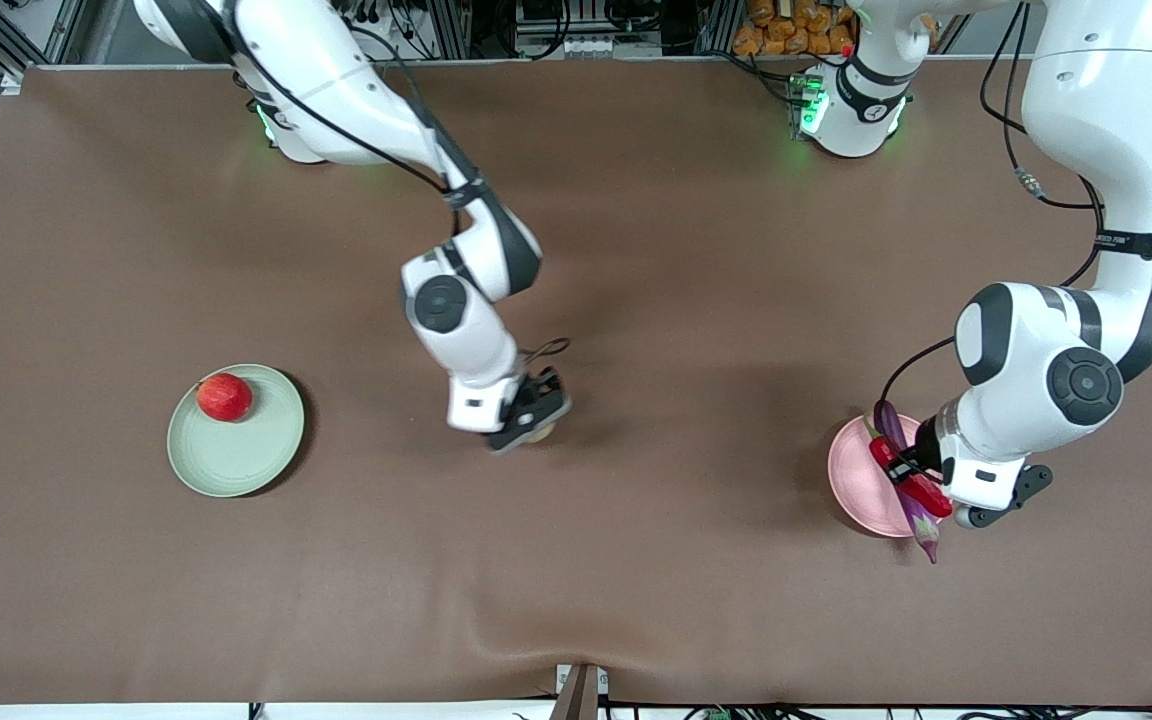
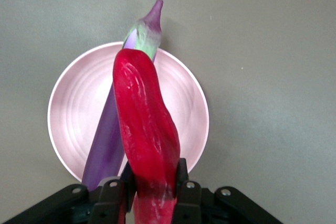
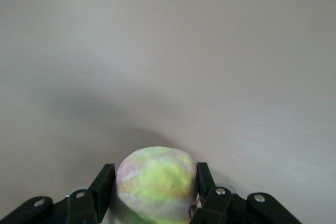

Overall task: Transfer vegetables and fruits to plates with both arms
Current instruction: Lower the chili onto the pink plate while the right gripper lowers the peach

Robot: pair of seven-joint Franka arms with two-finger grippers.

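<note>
The peach, now low over the table's middle, will be let go by my right gripper on the pale green plate (image 1: 254, 460) beside the red apple.
My left gripper (image 1: 904, 468) is shut on the red chili pepper (image 1: 931, 495) over the pale pink plate (image 1: 856, 470). In the left wrist view the chili (image 2: 147, 119) stands between the fingers of the left gripper (image 2: 155, 182), above the purple eggplant (image 2: 105, 145), which lies across the pink plate (image 2: 79, 103). The eggplant (image 1: 891, 420) overhangs the plate's rim. My right gripper (image 1: 534, 420) is at the table's middle, shut on the pale yellow-pink peach (image 1: 541, 434), low over the table. In the right wrist view the peach (image 3: 156, 182) fills the right gripper (image 3: 155, 184). The red apple (image 1: 224, 397) sits on the pale green plate (image 1: 246, 455).
The brown table (image 1: 636, 560) lies bare between the two plates. The green plate is toward the right arm's end, the pink plate toward the left arm's end. The arms' bases (image 1: 851, 110) stand along the table's edge farthest from the front camera.
</note>
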